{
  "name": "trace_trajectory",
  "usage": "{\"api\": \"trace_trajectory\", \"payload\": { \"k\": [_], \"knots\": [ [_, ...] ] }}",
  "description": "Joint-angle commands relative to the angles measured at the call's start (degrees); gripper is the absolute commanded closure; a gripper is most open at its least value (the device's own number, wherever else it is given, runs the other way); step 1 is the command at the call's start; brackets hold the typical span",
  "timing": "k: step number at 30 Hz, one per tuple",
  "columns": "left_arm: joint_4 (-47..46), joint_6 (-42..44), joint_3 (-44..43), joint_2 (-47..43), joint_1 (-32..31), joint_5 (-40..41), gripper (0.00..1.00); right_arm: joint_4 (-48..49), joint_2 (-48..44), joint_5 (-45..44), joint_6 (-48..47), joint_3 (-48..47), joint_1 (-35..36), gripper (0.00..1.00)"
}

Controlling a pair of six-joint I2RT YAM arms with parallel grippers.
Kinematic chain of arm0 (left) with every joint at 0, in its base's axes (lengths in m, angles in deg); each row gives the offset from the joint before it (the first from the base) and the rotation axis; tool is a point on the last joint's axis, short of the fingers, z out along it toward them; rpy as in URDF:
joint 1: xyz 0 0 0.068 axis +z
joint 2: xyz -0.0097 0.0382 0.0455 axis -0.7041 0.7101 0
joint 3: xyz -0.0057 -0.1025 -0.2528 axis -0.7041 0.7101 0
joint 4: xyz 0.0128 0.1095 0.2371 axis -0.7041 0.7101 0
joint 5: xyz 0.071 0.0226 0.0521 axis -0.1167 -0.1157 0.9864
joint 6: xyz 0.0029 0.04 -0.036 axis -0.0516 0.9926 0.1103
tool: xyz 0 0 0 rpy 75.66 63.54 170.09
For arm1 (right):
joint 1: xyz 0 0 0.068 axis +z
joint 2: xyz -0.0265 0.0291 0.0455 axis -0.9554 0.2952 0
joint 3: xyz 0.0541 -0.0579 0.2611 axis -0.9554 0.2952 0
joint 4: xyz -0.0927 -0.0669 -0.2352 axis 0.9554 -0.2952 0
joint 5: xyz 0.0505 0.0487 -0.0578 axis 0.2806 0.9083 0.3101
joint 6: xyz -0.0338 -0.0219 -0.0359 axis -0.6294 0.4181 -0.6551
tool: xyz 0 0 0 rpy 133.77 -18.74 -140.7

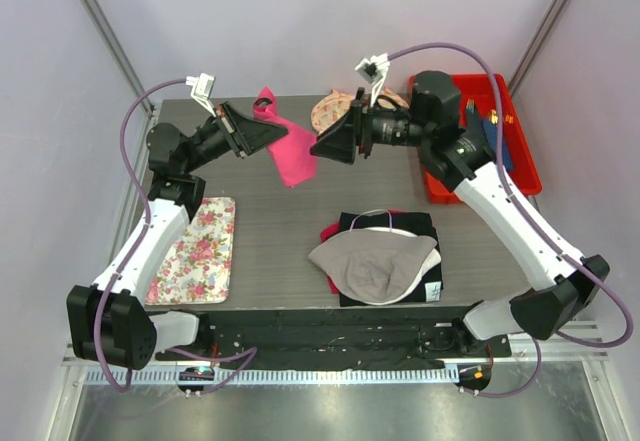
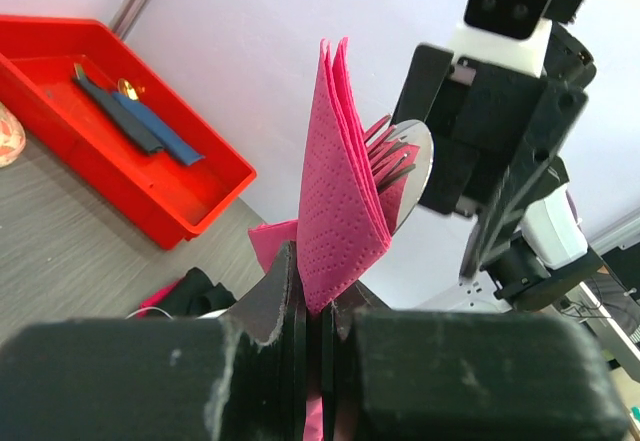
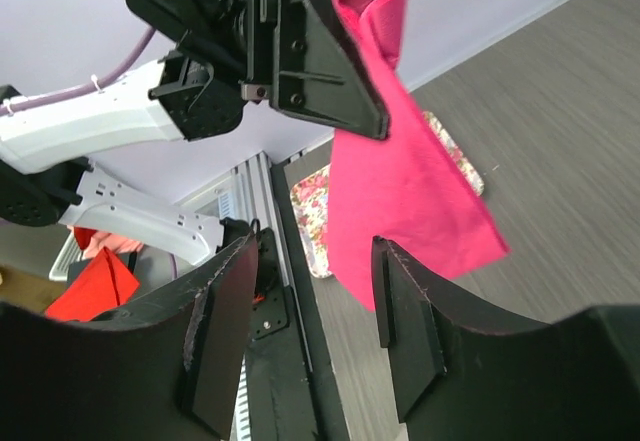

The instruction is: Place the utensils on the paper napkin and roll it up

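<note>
My right gripper will close on this flap (image 1: 293,151) and gather it into a narrow roll, as the pink paper napkin's loose end flares wide beyond my left gripper.
My left gripper (image 1: 262,136) is shut on the bright pink paper napkin (image 1: 291,154) and holds it in the air above the back middle of the table. In the left wrist view the folded napkin (image 2: 340,201) stands up out of the closed jaws of my left gripper (image 2: 315,286). The silver utensils (image 2: 408,156), a fork and a spoon, stick out of its folds on the right. My right gripper (image 1: 327,147) is open and empty, facing the napkin from the right. In the right wrist view the napkin (image 3: 400,181) hangs just beyond my right gripper (image 3: 312,253).
A red bin (image 1: 437,189) at the back right holds navy napkin rolls (image 2: 140,121) and a gold utensil (image 2: 128,88). A floral mat (image 1: 200,251) lies at the front left. A grey cap on folded dark clothes (image 1: 375,261) lies at the front middle. A patterned bowl-like thing (image 1: 333,111) stands at the back.
</note>
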Motion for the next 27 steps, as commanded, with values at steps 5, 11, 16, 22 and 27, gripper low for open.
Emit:
{"api": "trace_trajectory", "payload": {
  "k": [5, 11, 16, 22, 27],
  "knots": [
    [-1.67, -0.72, -1.02, -1.28, 0.26, 0.79, 1.0, -2.59, 5.64, -9.85, -5.83, -3.36, 6.36, 0.43],
    [-2.81, -2.12, -0.41, -1.9, 0.0, 0.71, 1.0, -2.15, 8.28, -10.38, -6.8, -5.3, 9.09, 0.39],
    [-4.22, -3.0, 0.47, -2.51, -0.35, 0.35, 1.0, -1.01, 9.94, -8.36, -6.01, -6.18, 9.62, 0.35],
    [-5.97, -4.58, 0.82, -2.42, -0.53, 0.18, 1.0, 3.73, 10.56, -2.04, -2.33, -4.61, 9.71, 0.41],
    [-7.73, -5.99, 0.82, -2.34, -0.61, -0.35, 1.0, 9.0, 11.35, 2.18, 0.67, -3.02, 9.62, 0.51]
  ]
}}
